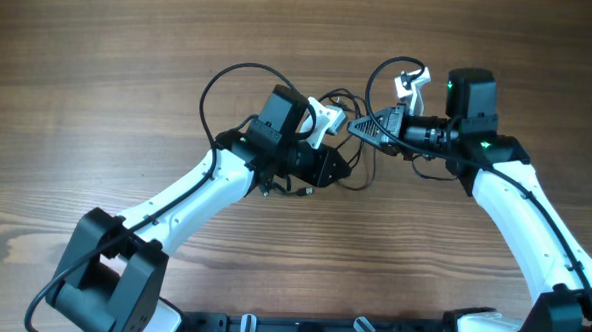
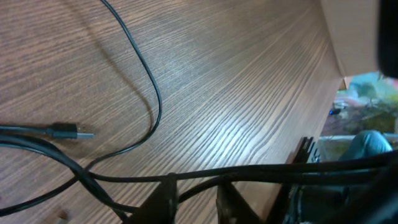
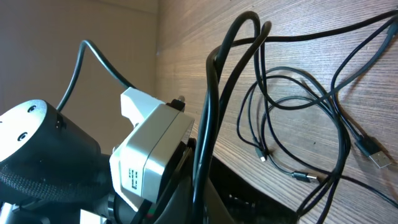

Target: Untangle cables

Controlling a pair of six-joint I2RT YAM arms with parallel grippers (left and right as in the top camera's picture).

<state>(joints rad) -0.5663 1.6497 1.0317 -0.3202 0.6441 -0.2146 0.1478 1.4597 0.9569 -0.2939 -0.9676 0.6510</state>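
Observation:
A tight cord lies across the fingertips of my left gripper. Next, my left gripper opens and closes around the cords [image 2: 198,188] before my right gripper pulls away.
The cables [image 1: 362,161] are thin black cords tangled on the wooden table between my two grippers. In the right wrist view the tangle [image 3: 292,118] lies in loose loops with small plug ends and a USB plug [image 3: 373,152]. My right gripper [image 3: 200,208] is shut on several strands of black cord that rise from its jaws and bend over in slack loops; it also shows overhead [image 1: 359,129]. My left gripper [image 2: 196,198] has its fingers apart, with a taut cord [image 2: 249,168] lying across both fingertips and another passing between them. It also shows overhead [image 1: 336,171], close below the right gripper.
A loose cord [image 2: 152,93] and a USB plug [image 2: 65,131] lie on the table ahead of the left gripper. The left arm's white camera housing [image 3: 155,155] sits right beside the right gripper. Thicker arm cables loop above both wrists [image 1: 220,83].

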